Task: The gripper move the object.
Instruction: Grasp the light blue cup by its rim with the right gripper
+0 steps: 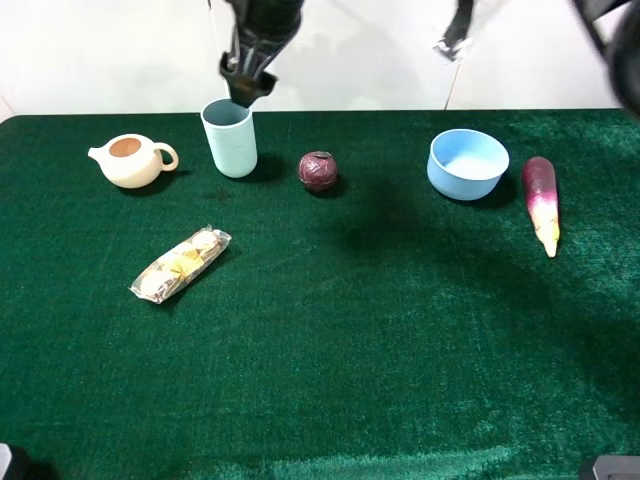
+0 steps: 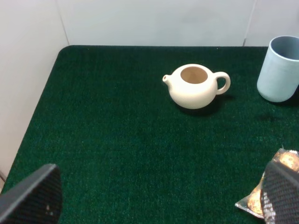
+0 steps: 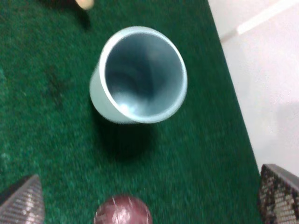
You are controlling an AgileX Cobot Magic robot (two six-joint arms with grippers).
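Note:
The robot's right gripper needs to close on the near side of the cup's rim (image 1: 237, 125) (image 3: 110, 100), opposite the white wall, with one finger inside the pale blue-green cup.
The tall pale blue-green cup (image 1: 230, 140) stands upright and empty on the green cloth at the back left, between a cream teapot (image 1: 131, 160) and a dark red ball (image 1: 319, 171). My right gripper (image 1: 246, 88) has reached across and hovers just above the cup's rim. In the right wrist view its fingers (image 3: 21, 203) are spread wide, with the cup (image 3: 140, 74) ahead of them and untouched. My left gripper (image 2: 161, 191) is open and empty, high over the cloth at the front left; its wrist view shows the teapot (image 2: 194, 86) and the cup (image 2: 280, 70).
A squat light-blue bowl (image 1: 467, 163) and a purple-and-cream vegetable (image 1: 541, 201) lie at the back right. A wrapped snack packet (image 1: 181, 264) lies front left of the cup. A white wall runs behind the table's back edge (image 1: 400, 110).

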